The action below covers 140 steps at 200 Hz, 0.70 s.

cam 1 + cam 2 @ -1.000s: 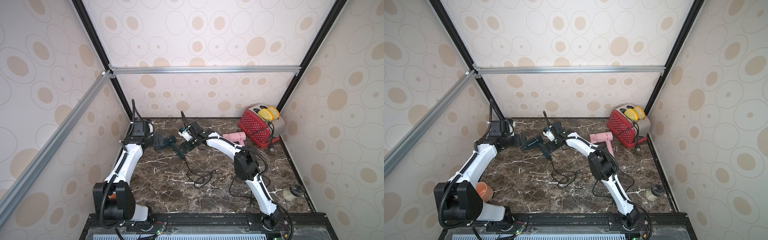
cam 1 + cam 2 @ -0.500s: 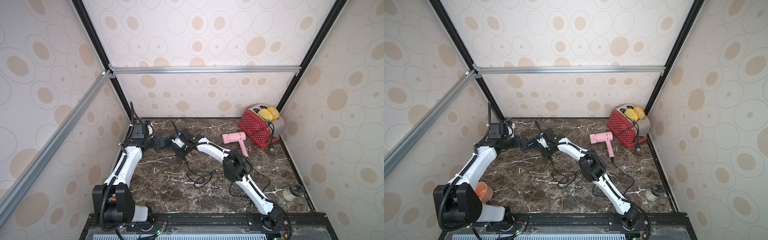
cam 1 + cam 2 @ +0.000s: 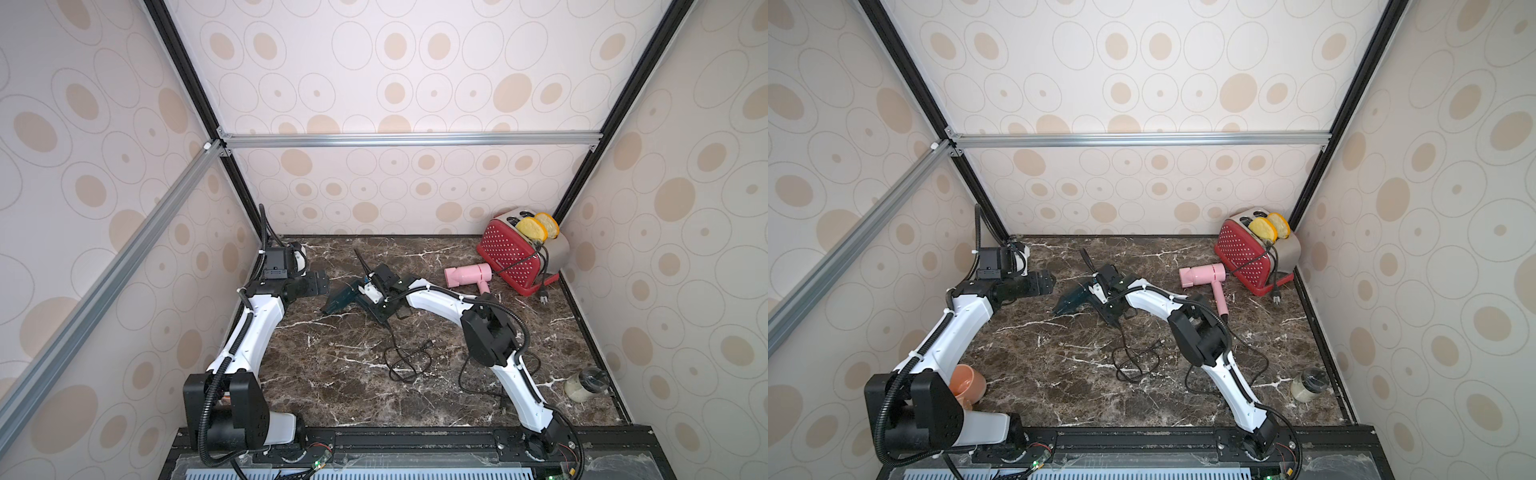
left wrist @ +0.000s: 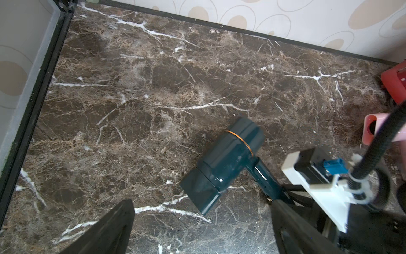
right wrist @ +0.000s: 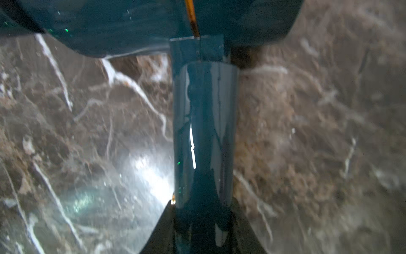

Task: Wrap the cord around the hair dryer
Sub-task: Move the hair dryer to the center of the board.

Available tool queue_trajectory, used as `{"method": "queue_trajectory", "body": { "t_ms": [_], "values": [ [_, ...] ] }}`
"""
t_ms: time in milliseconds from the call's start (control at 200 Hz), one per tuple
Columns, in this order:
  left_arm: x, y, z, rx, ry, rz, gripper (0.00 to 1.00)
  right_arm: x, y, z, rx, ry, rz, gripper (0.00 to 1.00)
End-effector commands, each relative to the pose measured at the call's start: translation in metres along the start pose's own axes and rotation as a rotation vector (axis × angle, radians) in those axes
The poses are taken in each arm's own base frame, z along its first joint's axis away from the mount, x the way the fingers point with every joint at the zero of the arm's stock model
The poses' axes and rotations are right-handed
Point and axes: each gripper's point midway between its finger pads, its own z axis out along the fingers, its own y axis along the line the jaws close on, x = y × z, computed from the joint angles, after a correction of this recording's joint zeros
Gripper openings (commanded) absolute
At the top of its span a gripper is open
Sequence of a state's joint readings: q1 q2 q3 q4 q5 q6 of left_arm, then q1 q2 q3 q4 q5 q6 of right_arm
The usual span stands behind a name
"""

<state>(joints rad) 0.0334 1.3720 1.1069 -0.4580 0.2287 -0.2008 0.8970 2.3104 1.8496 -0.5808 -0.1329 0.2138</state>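
I need to next move my left gripper to the back end (image 3: 354, 285) (image 4: 240, 140) of the dark teal hair dryer's body, near its orange ring, and close it there.
A dark teal hair dryer (image 3: 337, 302) (image 3: 1072, 301) (image 4: 222, 169) lies on the marble table toward the back left. Its handle (image 5: 204, 132) sits between the fingers of my right gripper (image 3: 383, 311) (image 3: 1111, 312) (image 5: 203, 220), which press on both its sides. From the handle's end the black cord (image 3: 405, 362) (image 3: 1134, 362) trails toward the front in loose loops on the table. My left gripper (image 3: 318, 282) (image 3: 1044, 283) (image 4: 202, 205) is open just left of the dryer's nozzle, with nothing between its fingers.
A pink hair dryer (image 3: 467, 275) (image 3: 1202, 274) lies right of my right wrist, with a red dotted toaster (image 3: 509, 259) (image 3: 1246, 257) behind it in the back right corner. A small jar (image 3: 586, 384) stands front right. An orange cup (image 3: 967, 384) sits by the left arm's base.
My right gripper has moved left to the teal dryer's handle, closed on it and shifted the dryer right and toward the front. The right arm has swung lower, uncovering the pink dryer. The left gripper has stayed open.
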Motion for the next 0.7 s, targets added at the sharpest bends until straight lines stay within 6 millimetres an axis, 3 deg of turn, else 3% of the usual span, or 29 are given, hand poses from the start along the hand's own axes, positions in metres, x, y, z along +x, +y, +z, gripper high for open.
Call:
{"method": "queue_trajectory", "body": {
  "t_ms": [0,120,225,446,606,696],
  "values": [
    [0.008,-0.007,-0.003,0.033,0.015,-0.013,0.99,0.055,-0.016,-0.013,0.085,0.115,0.002,0.12],
    [0.022,-0.020,0.005,0.053,0.064,0.028,0.99,0.096,-0.018,-0.026,0.092,0.176,-0.016,0.14],
    [0.034,-0.041,0.014,0.078,0.124,0.105,0.99,0.116,-0.019,-0.033,0.086,0.202,-0.017,0.20],
    [0.054,-0.082,0.030,0.158,0.250,0.251,0.99,0.103,-0.024,-0.055,0.078,0.139,0.026,0.43],
    [0.063,-0.100,0.036,0.211,0.294,0.305,0.99,0.089,-0.027,-0.075,0.048,0.076,0.052,0.59],
    [0.080,-0.111,0.038,0.206,0.374,0.401,0.99,0.085,-0.023,-0.082,0.020,0.065,0.033,0.66]
  ]
}}
